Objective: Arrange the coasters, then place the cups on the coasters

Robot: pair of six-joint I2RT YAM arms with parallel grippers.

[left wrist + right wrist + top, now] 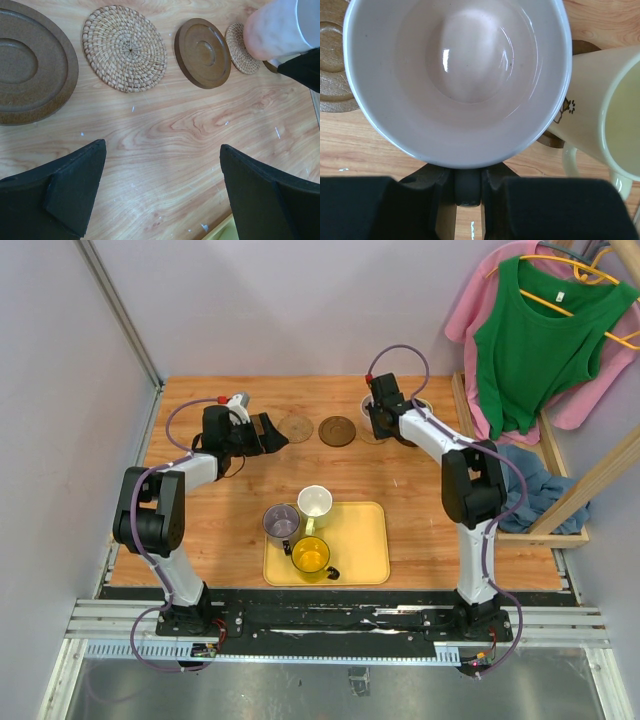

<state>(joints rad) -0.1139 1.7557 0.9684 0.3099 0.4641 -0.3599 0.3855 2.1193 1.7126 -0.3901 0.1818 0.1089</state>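
Next, my right gripper sets the pink cup down on the woven tan coaster [374,427] [466,66] next to the cream cup.
Several coasters lie in a row along the far side: a dark brown coaster [30,60], a woven tan coaster [125,48], a second dark brown coaster [202,52] and a second woven tan coaster [239,47]. My right gripper [468,176] is shut on the pale handle of the pink cup [457,75], which sits over the second woven tan coaster. The cream cup [605,100] stands on another dark coaster [551,140] right beside it. My left gripper [162,147] hangs open over bare wood near the row's left end.
A yellow tray [360,550] at the near middle holds the yellow cup [311,556], the grey-purple cup [281,522] and the white cup [315,503]. A wooden rack [560,510] with clothes stands on the table's right end.
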